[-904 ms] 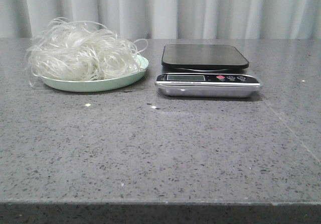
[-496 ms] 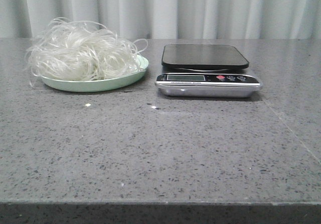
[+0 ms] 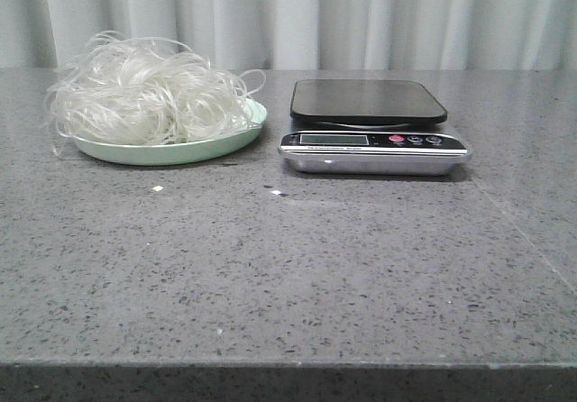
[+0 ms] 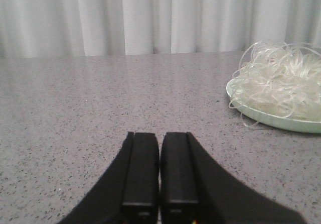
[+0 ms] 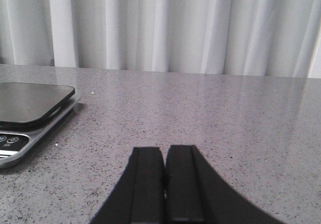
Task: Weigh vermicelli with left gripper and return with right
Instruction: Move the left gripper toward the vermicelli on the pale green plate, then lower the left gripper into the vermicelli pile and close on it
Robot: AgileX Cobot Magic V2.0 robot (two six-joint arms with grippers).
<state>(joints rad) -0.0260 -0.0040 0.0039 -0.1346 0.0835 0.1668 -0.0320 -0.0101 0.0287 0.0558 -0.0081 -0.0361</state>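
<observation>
Next, my left gripper goes to the middle of the vermicelli heap (image 3: 156, 92) (image 4: 305, 81) on the pale green plate and closes there.
The vermicelli (image 3: 144, 91) is a fluffy whitish tangle heaped on a pale green plate (image 3: 180, 152) at the back left of the table. It also shows in the left wrist view (image 4: 281, 81), on the plate (image 4: 281, 121). A kitchen scale (image 3: 370, 123) with a bare black platform stands to the right of the plate; it also shows in the right wrist view (image 5: 30, 108). My left gripper (image 4: 159, 133) is shut and empty, low over the table, apart from the plate. My right gripper (image 5: 164, 147) is shut and empty, off to the side of the scale. Neither gripper shows in the front view.
The grey speckled table (image 3: 288, 267) runs to a front edge near the bottom of the front view. A pale curtain (image 3: 361, 14) hangs behind it. Small white specks (image 3: 158, 188) lie on the table in front of the plate.
</observation>
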